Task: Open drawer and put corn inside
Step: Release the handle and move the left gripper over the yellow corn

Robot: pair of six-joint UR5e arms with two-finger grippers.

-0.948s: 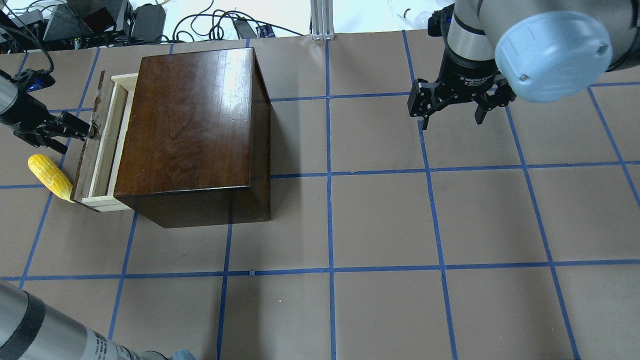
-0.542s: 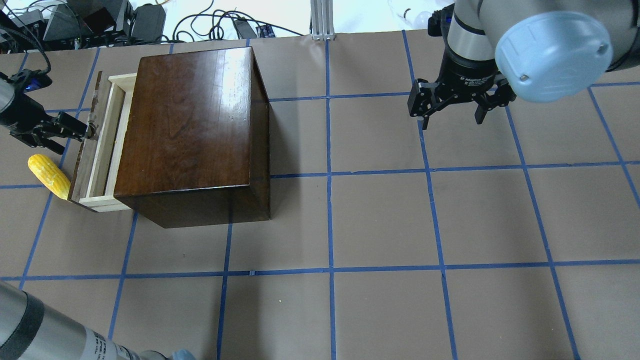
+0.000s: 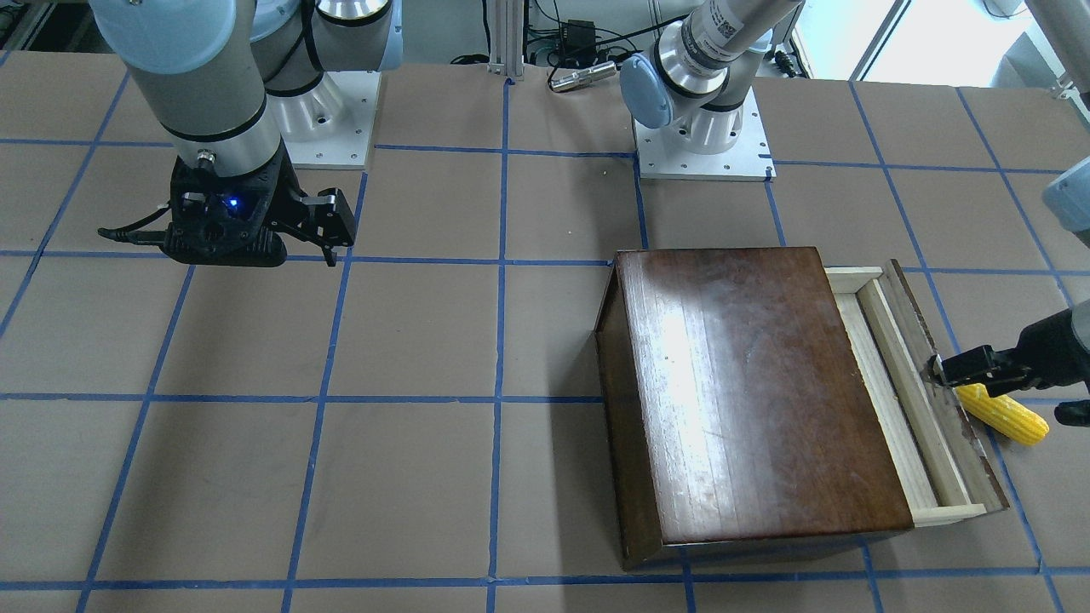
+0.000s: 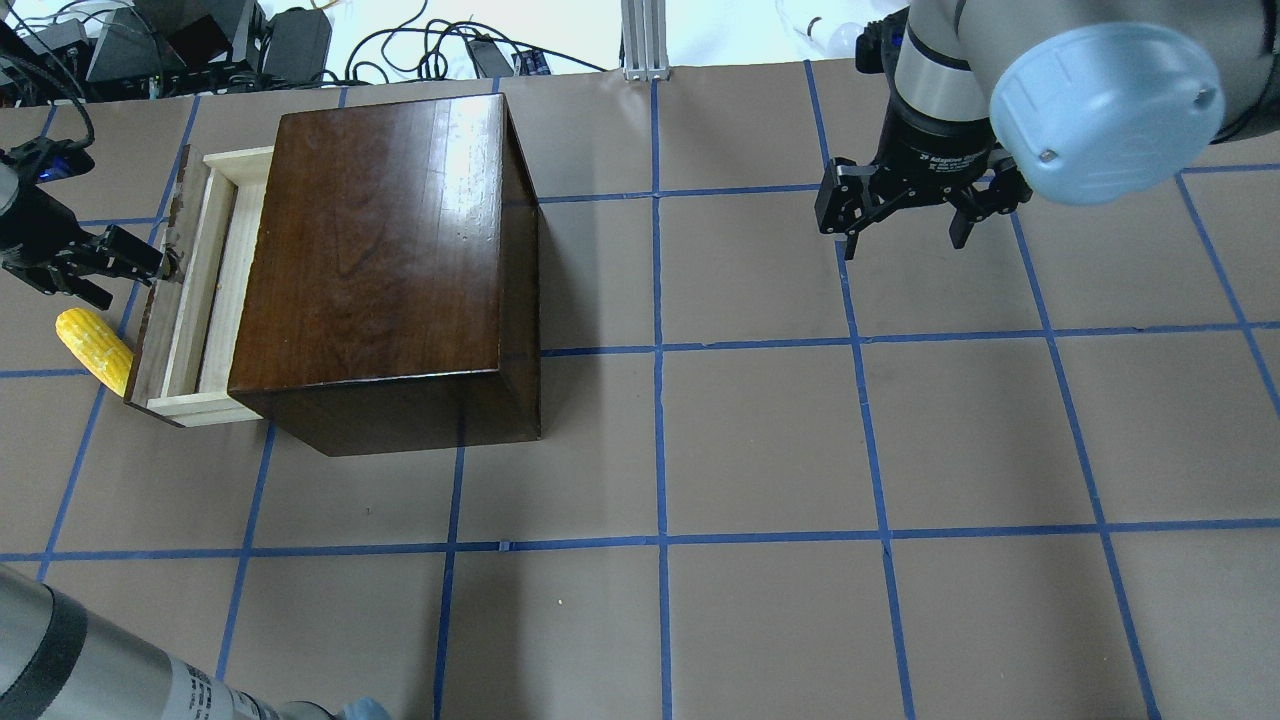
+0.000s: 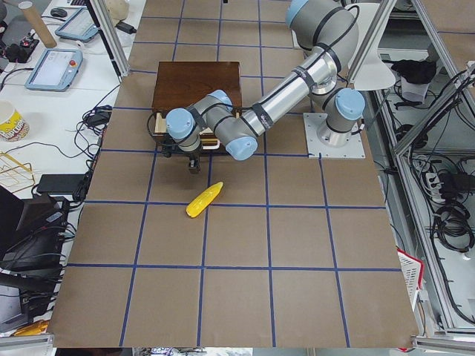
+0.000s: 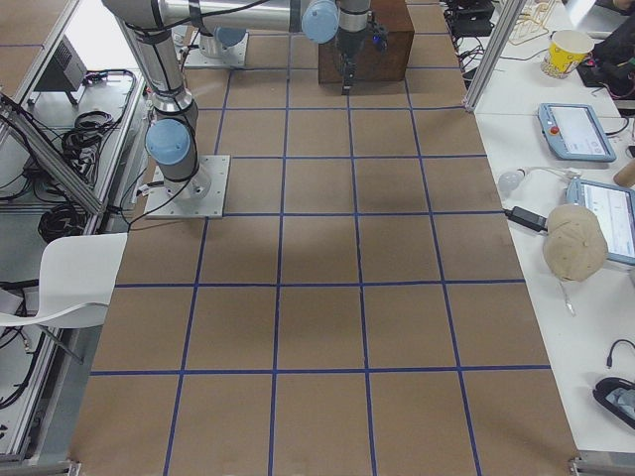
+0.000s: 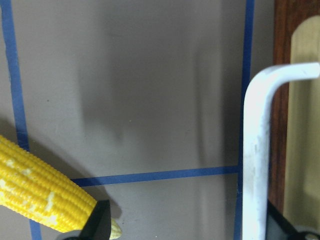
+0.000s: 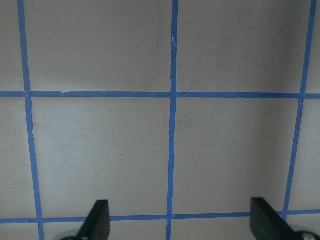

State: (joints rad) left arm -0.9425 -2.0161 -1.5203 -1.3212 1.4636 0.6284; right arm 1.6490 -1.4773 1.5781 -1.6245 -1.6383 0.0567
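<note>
My left gripper is next. It will close on the yellow corn's outer half point(image 3: 1005, 412) point(image 7: 31, 186), just past its middle, away from the drawer's front panel.
The glossy dark-brown box point(image 4: 380, 250) stands at the table's left. Its pale wood drawer point(image 4: 205, 290) is pulled partway out to the left, and its inside looks empty. My left gripper point(image 4: 135, 282) is open at the drawer's dark front panel point(image 3: 945, 409). In the left wrist view the white handle point(image 7: 255, 150) stands between the fingers, close against the right one. The yellow corn point(image 4: 92, 345) lies on the table just outside the drawer front, by the left gripper; it also shows in the front view point(image 3: 1005, 415). My right gripper point(image 4: 903, 240) is open and empty, far to the right.
Brown table paper point(image 4: 760, 440) with blue tape grid lines covers the table. Cables and black gear point(image 4: 200, 40) lie beyond the far edge behind the box. The left arm's forearm point(image 4: 100, 660) crosses the near left corner.
The left gripper has moved left and the drawer has slid further out with it. The drawer front now reaches over the corn's near end. The right arm has not moved.
</note>
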